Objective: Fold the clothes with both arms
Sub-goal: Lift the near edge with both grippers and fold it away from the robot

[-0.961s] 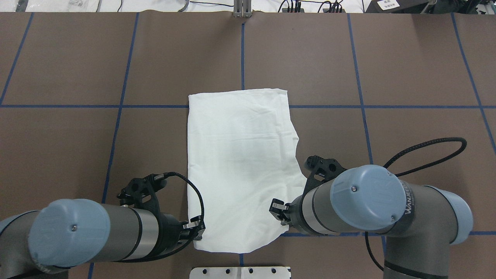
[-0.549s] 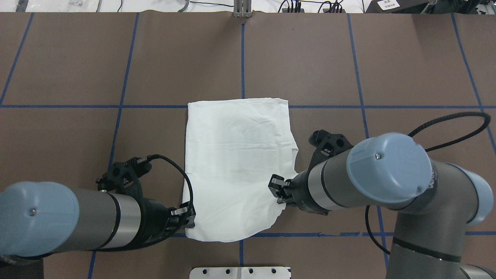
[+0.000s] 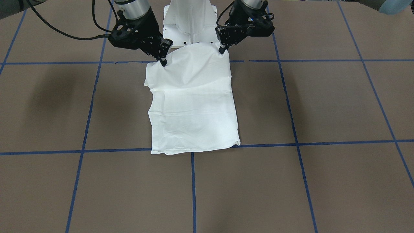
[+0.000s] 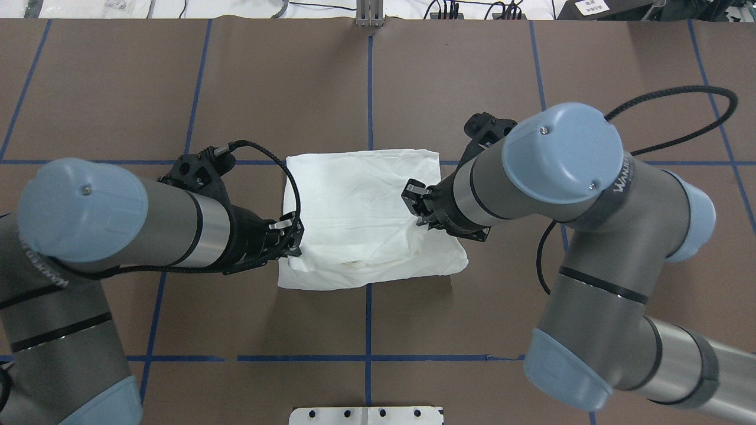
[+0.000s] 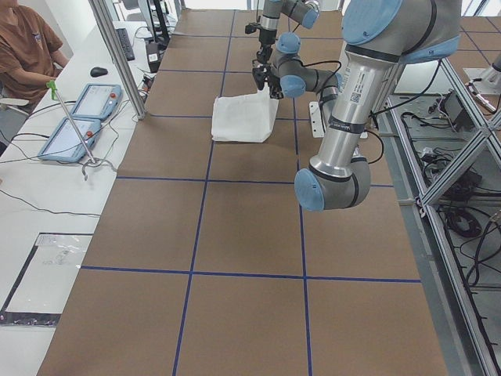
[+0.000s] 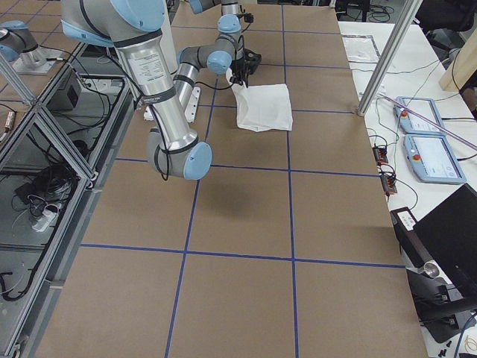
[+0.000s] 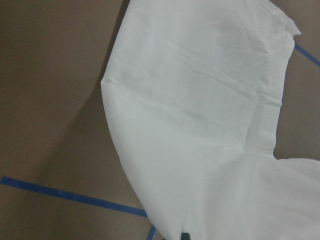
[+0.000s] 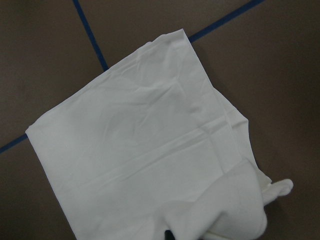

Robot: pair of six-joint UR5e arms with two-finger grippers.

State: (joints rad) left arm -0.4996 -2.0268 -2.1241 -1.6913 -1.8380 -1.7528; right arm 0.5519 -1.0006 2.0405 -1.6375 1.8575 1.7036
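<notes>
Next, I release the lifted corner on the white T-shirt's far corner (image 3: 239, 140), on my left gripper's side.
The white T-shirt (image 4: 360, 200) lies on the brown table as a narrow folded strip, and its near end is lifted and carried over the far part. My left gripper (image 4: 292, 237) is shut on the near left corner. My right gripper (image 4: 416, 208) is shut on the near right corner. In the front-facing view the shirt (image 3: 194, 106) hangs from the left gripper (image 3: 222, 50) and the right gripper (image 3: 163, 61). Both wrist views show the cloth (image 7: 200, 125) (image 8: 150, 150) draped below. The printed text, collar and tag are hidden.
The white pedestal base (image 4: 366, 415) sits at the near table edge. Blue tape lines (image 4: 369, 88) grid the brown mat. A black cable (image 4: 679, 94) loops off the right arm. An operator (image 5: 23, 47) and two tablets (image 5: 78, 117) are beyond the far edge.
Both grippers have moved away from the robot's base and upward, carrying the shirt's near edge over its far part. The visible strip has become much shorter.
</notes>
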